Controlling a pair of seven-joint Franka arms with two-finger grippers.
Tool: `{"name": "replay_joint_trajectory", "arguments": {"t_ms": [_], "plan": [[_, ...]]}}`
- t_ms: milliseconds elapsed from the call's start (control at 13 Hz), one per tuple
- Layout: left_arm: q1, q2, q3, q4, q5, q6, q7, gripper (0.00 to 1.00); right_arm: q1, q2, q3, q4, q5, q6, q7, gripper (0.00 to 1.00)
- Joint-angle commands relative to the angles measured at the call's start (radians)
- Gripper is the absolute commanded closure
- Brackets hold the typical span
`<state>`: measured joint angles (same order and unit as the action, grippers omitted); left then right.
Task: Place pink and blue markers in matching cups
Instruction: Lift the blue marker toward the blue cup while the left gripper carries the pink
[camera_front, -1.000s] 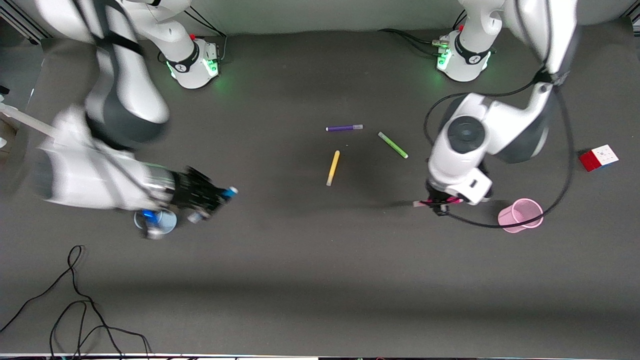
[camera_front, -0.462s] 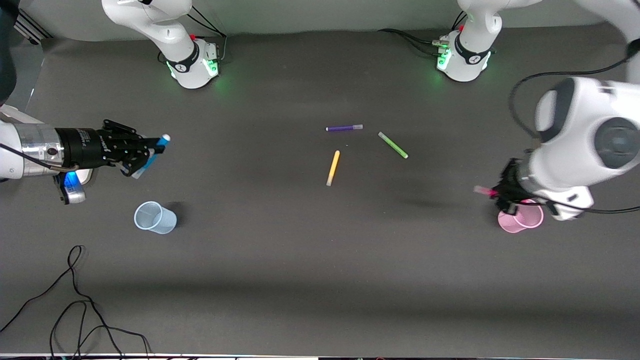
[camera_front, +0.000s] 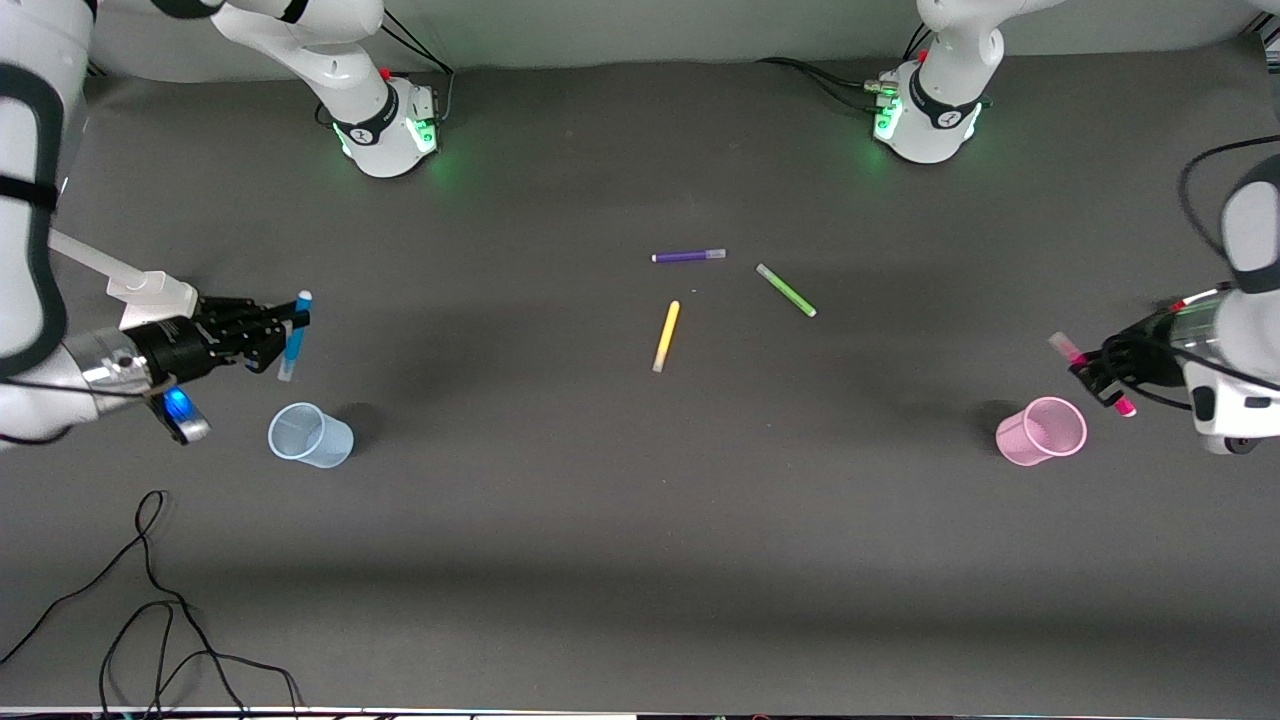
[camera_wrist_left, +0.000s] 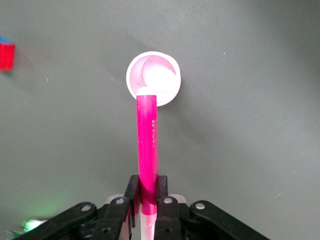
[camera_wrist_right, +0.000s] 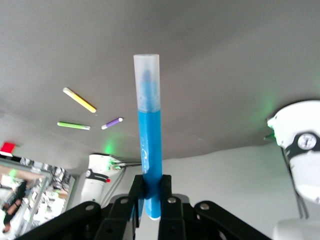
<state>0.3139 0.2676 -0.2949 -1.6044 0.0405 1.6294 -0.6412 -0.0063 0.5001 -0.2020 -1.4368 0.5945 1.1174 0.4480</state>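
Next, my left gripper releases the pink marker inside the pale pink cup (camera_front: 1050, 419) (camera_wrist_left: 154, 77), so that it is left leaning on the rim of the cup.
My right gripper (camera_front: 285, 335) is shut on the blue marker (camera_front: 293, 335) and holds it in the air over bare table close to the pale blue cup (camera_front: 310, 436), which stands upright. In the right wrist view the blue marker (camera_wrist_right: 149, 140) rises from the gripper (camera_wrist_right: 150, 195), pale cap end away from it. My left gripper (camera_front: 1095, 375) is shut on the pink marker (camera_front: 1088, 372) over the table beside the pale pink cup (camera_front: 1042, 431). In the left wrist view the pink marker (camera_wrist_left: 147, 145) points from the gripper (camera_wrist_left: 147, 192) at the pink cup (camera_wrist_left: 153, 77).
A purple pen (camera_front: 688, 256), a green pen (camera_front: 786, 290) and a yellow pen (camera_front: 666, 336) lie mid-table. A red cube (camera_wrist_left: 6, 55) lies near the pink cup. A loose black cable (camera_front: 150, 600) lies at the front corner by the right arm's end.
Both arms swung outward with their markers. The right gripper left the spot over the blue cup. The left gripper passed over the pink cup and now sits toward the table's end.
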Motion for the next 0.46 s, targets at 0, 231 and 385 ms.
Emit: {"name": "replay_joint_trajectory", "arguments": {"t_ms": [0,231,385], "plan": [[0.016,0.063,-0.006,0.110,-0.002,-0.149,0.266,1.00,-0.020,0.063,-0.001,0.036,-0.016,-0.002,-0.068,1.00],[0.016,0.177,-0.006,0.254,0.010,-0.285,0.336,1.00,-0.027,0.126,-0.011,0.039,-0.053,0.031,-0.086,1.00],[0.007,0.252,-0.007,0.323,0.036,-0.342,0.359,1.00,-0.056,0.165,-0.011,0.047,-0.053,0.045,-0.142,1.00]]}}
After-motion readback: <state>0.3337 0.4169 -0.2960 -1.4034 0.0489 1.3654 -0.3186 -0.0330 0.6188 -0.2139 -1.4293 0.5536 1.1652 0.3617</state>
